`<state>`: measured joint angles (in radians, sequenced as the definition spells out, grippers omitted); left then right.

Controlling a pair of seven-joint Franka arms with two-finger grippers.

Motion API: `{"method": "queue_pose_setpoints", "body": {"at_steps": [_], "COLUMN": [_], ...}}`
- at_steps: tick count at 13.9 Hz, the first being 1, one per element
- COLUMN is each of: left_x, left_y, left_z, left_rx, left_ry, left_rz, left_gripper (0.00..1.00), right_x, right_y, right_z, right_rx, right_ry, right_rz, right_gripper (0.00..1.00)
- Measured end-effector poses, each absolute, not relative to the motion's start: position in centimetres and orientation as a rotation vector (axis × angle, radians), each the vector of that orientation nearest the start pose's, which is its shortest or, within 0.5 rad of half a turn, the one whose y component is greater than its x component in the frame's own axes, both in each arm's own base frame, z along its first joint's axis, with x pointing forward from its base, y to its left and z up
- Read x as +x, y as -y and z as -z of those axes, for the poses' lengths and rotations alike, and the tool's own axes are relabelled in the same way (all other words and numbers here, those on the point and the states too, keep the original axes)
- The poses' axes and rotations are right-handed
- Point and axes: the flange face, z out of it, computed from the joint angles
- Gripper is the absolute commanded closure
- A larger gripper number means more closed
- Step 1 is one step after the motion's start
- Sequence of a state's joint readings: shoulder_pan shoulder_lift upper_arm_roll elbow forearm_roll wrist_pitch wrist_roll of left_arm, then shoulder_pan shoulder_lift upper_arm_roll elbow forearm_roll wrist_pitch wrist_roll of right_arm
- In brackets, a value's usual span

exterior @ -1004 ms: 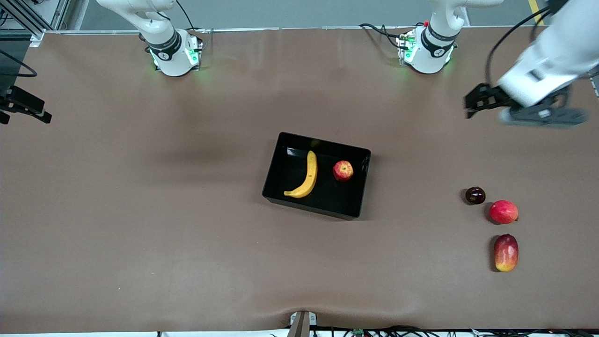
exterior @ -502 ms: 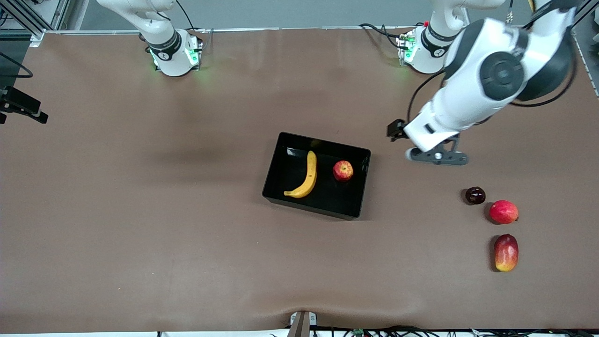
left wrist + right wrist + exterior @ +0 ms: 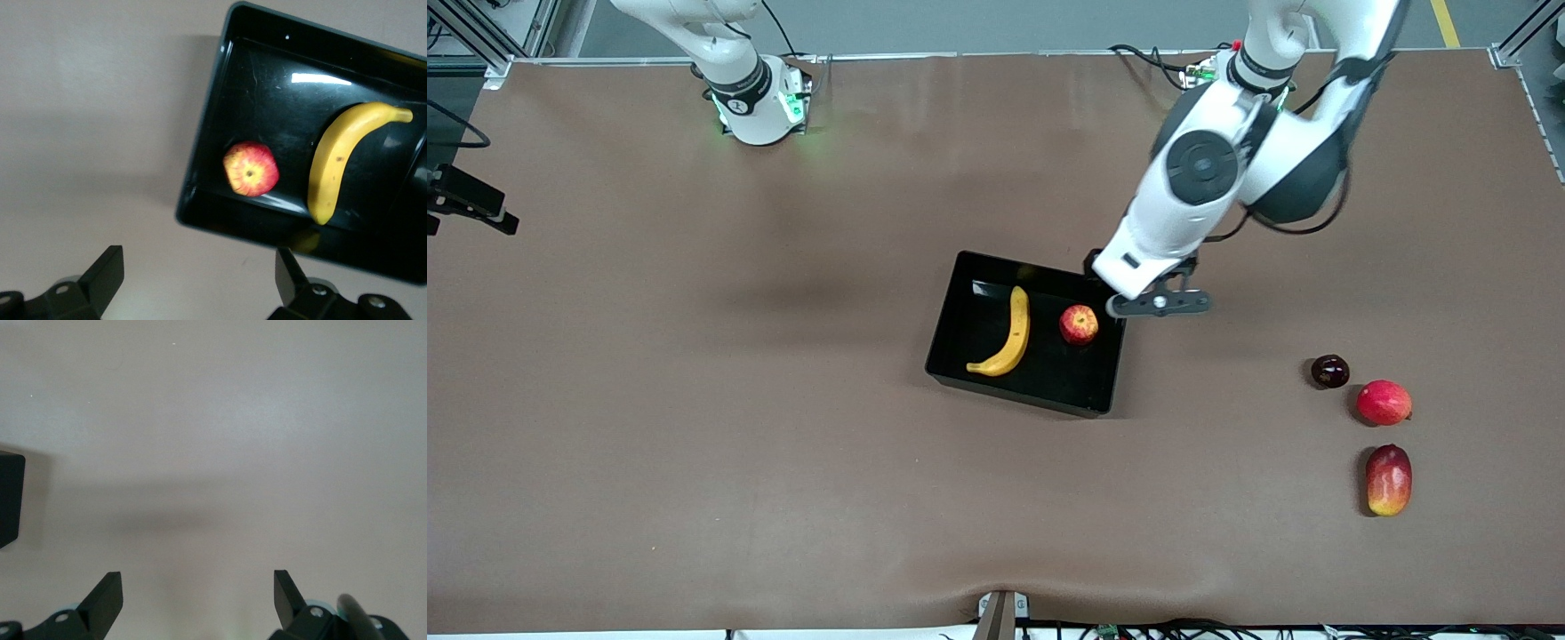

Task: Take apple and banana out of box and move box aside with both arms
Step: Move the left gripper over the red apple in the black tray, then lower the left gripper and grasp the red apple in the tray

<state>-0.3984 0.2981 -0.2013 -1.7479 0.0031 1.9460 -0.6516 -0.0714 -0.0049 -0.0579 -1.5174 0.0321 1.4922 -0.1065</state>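
The small red apple is beside the yellow banana in the black box. My left gripper needs to go next to the small red apple's sides (image 3: 1079, 324) (image 3: 251, 169) and close there.
The black box (image 3: 1016, 397) sits mid-table with the yellow banana (image 3: 1009, 338) and the small red apple (image 3: 1079, 324) lying in it, apart from each other. My left gripper (image 3: 1119, 292) hangs over the box's end wall toward the left arm's end, close to the apple. In the left wrist view the left gripper (image 3: 200, 273) is open and empty over bare table just outside the box wall (image 3: 200, 167), with the apple (image 3: 251, 169) and banana (image 3: 340, 167) inside. My right gripper (image 3: 198, 593) is open and empty over bare table, and shows at the front view's left edge.
Toward the left arm's end of the table lie a dark maroon round fruit (image 3: 1329, 371), a red round fruit (image 3: 1384, 402) and a red-yellow mango (image 3: 1389, 480). A black corner (image 3: 10, 497) shows at the right wrist view's edge.
The left arm has swung in from the left arm's end of the table to the box's end wall. The fruits and the box have not moved.
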Motion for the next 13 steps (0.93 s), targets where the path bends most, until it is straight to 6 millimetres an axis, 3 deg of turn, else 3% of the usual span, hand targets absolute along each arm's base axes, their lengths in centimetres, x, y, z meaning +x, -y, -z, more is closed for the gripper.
{"method": "queue_pose_setpoints", "body": {"at_steps": [4,10,13], "left_x": [51.8,52.3,52.4], "left_y": [38.3,39.1,40.0], "left_z": [-34.7,-31.3,-28.2], "left_rx": [-3.139,-3.154,-3.161], "left_ry": [0.178,0.237,0.336], "left_rz": [-0.162,-0.154,-0.146], "left_gripper": [0.00,0.00,0.00], "right_x": [54.1,54.1,54.1], "right_y": [6.7,6.6,6.6], "right_z": [-64.5,-64.5,-64.5], "right_rx": [-3.107,-3.107,-3.107], "right_ry": [-0.031,-0.031,-0.031], "right_rz": [-0.026,-0.025,-0.025], "right_gripper": [0.00,0.00,0.00]}}
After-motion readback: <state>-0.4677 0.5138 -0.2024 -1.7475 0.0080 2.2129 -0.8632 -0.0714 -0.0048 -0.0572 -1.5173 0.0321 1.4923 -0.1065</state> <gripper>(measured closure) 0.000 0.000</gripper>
